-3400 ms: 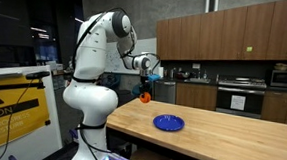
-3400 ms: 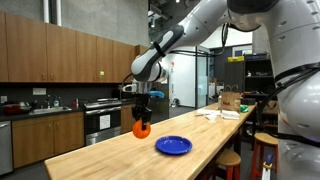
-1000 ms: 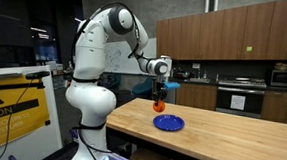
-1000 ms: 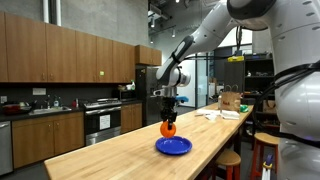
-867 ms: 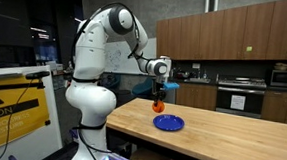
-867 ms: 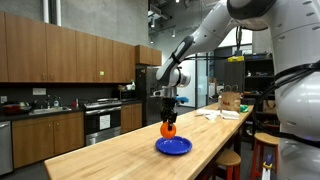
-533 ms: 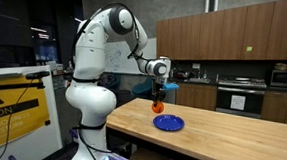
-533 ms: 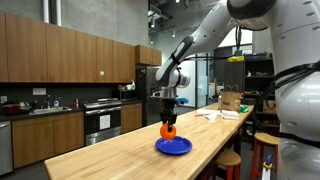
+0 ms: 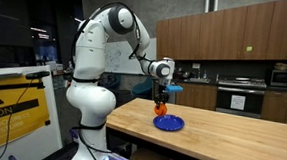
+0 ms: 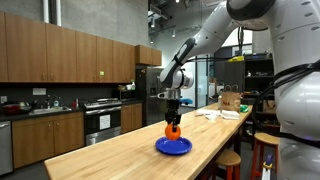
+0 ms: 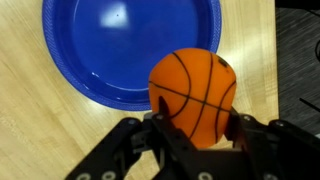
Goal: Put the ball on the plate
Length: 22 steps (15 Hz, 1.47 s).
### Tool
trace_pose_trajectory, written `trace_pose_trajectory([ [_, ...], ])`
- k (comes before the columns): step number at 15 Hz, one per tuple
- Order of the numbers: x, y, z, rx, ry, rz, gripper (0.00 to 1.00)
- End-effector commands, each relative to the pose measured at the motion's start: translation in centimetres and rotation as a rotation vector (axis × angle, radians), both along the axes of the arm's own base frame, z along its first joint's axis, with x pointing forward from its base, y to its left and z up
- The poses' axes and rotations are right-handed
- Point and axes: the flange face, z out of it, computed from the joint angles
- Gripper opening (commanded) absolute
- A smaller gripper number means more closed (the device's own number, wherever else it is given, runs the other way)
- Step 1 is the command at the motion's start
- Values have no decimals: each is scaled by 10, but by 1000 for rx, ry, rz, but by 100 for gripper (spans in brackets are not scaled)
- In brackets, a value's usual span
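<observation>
The robot's gripper needs to set the orange ball down on the flat inside of the blue plate [image 9: 167, 119] [image 11: 162, 66].
The orange ball [image 11: 193, 92], marked with black basketball lines, sits between the two black fingers of my gripper [image 11: 196, 122], which is shut on it. Just beyond it in the wrist view lies the deep blue plate [image 11: 100, 50], partly covered by the ball. In both exterior views the ball [image 9: 162, 109] [image 10: 172, 130] hangs a little above the plate [image 9: 169, 123] [image 10: 173, 146], with the gripper [image 9: 162, 104] [image 10: 172, 124] pointing straight down onto it.
The plate rests on a long wooden countertop [image 10: 110, 155] whose edge [image 11: 272, 60] runs close beside the plate in the wrist view. Kitchen cabinets and an oven [image 9: 240, 97] stand behind. Loose items [image 10: 225, 113] lie at the counter's far end.
The arm has carried the ball from beside the plate to over it and slightly lower. The grip on the ball is unchanged.
</observation>
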Motion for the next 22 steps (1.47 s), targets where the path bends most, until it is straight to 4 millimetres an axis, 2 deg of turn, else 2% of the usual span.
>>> trace_pose_trajectory([
  [1, -9, -11, -1, 19, 0, -40, 25],
  [7, -10, -14, 3, -6, -13, -39, 25],
  [11, 1, -15, 18, -15, -34, -30, 25],
  [16, 18, -29, 36, -14, -56, -49, 25],
  [22, 31, -41, 37, -5, -38, -57, 25],
])
